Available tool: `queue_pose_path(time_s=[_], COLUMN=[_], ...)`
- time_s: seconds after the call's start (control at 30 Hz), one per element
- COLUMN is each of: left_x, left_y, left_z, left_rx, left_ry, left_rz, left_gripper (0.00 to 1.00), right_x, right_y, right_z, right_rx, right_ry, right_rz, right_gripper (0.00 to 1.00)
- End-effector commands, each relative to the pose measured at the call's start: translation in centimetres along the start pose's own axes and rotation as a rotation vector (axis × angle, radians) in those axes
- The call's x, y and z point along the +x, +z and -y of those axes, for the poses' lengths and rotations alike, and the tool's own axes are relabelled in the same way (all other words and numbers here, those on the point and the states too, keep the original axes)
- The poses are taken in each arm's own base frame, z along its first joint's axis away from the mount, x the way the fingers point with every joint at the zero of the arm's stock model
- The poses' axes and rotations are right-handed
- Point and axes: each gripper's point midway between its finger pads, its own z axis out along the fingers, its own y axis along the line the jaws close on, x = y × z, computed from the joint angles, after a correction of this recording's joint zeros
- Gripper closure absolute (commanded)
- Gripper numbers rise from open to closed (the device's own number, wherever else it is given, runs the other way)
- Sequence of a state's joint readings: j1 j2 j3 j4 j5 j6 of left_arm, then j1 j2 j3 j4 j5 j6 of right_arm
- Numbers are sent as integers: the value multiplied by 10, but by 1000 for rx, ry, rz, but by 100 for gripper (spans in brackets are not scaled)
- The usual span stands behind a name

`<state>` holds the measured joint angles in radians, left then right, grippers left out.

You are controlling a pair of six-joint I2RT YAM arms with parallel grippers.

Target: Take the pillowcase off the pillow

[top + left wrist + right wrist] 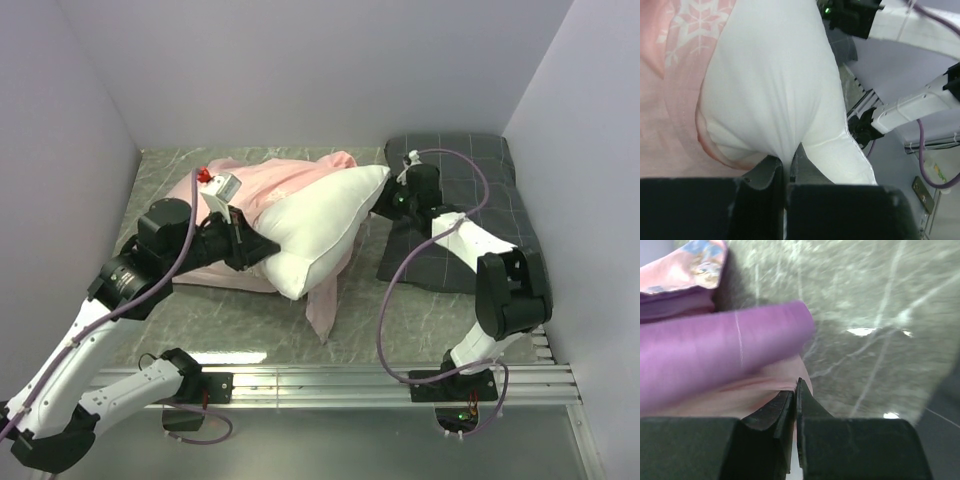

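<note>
I need to release the white pillow, which I still hold up above the table, with my left gripper between the pink pillowcase and the dark grey checked pillow (347,190).
The white pillow (315,222) is held up above mid-table, mostly bared, its right corner pointing at the right arm. The pink pillowcase (262,183) is bunched behind and left of it, and a strip of it hangs out below the pillow. My left gripper (262,248) is shut on a pinch of the pillow's white fabric; the left wrist view shows the pillow (770,90) puckered between the closed jaws of that gripper (787,167), with the snowflake-print pillowcase (680,65) to its left. My right gripper (383,207) is at the pillow's right corner; in its wrist view this gripper (796,390) is shut on the salmon-pink and purple pillowcase (725,352).
A dark grey checked pillow (480,195) lies at the back right under the right arm. The marble tabletop (420,310) shows in front. A metal rail (400,380) runs along the near edge. Walls close in the left, back and right sides.
</note>
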<state>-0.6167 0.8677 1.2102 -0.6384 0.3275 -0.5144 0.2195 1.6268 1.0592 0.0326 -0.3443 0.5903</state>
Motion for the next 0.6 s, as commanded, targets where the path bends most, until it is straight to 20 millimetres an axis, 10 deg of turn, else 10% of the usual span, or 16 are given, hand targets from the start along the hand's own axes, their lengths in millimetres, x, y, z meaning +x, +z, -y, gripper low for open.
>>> queue_pose_path(time_s=[0.0, 0.3, 0.57], left_x=[-70, -165, -159], left_y=[-38, -6, 86], left_z=[67, 38, -8], left_rx=[241, 95, -13], left_ry=[100, -91, -169], left_rz=[290, 673, 582], left_gripper=[99, 100, 100], right_x=[-4, 84, 99], right_y=[15, 15, -52], right_z=[-38, -84, -97], right_rx=[-57, -201, -206], right_ry=[-72, -103, -128], right_rz=[71, 42, 127], right_gripper=[92, 68, 41])
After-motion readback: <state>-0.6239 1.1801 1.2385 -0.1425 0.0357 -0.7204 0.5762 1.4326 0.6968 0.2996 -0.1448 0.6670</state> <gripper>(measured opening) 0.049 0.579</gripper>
